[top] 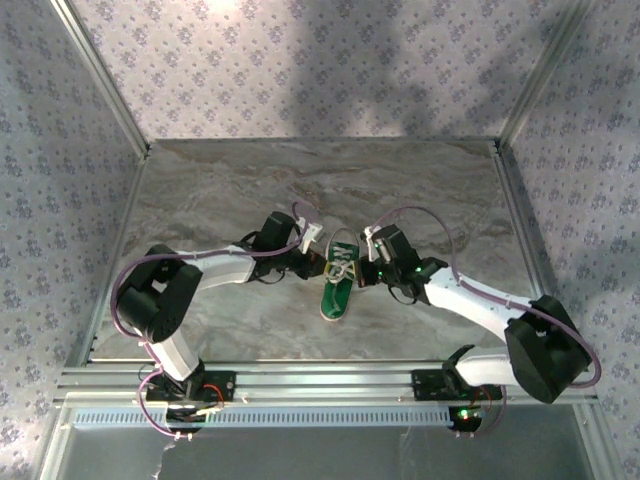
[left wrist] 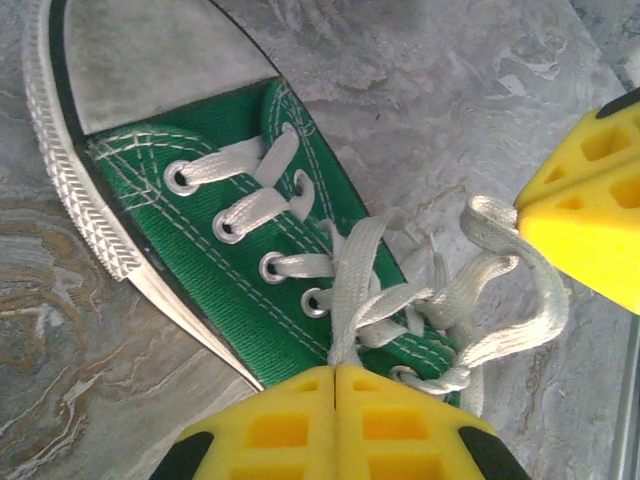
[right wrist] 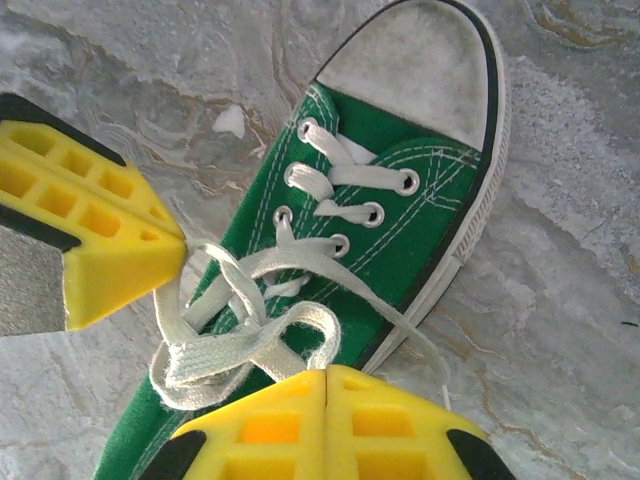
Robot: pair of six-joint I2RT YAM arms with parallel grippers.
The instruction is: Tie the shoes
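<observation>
A single strand beside the loose knot is pinched in my left gripper, so it should open, reach in and grab both strands of the loop (left wrist: 384, 302) before pulling tight.
A small green canvas shoe (top: 337, 290) with a white toe cap lies mid-table, toe away from the arm bases. Its white laces (left wrist: 370, 250) are crossed loosely over the tongue. My left gripper (left wrist: 335, 368) is shut at the shoe's left side, with one lace strand pinched between its yellow fingertips. My right gripper (right wrist: 328, 372) is shut on a lace loop (right wrist: 250, 340) at the shoe's (right wrist: 420, 230) other side. In the top view, the left gripper (top: 312, 268) and right gripper (top: 366, 272) flank the shoe's opening closely. Each wrist view shows the other gripper's yellow fingers (left wrist: 590, 220) (right wrist: 90, 230) with lace at their tips.
The shoe rests on a marble-patterned tabletop (top: 250, 190) enclosed by patterned walls and metal posts. An aluminium rail (top: 330, 380) runs along the near edge by the arm bases. Open table surface lies behind and to both sides of the shoe.
</observation>
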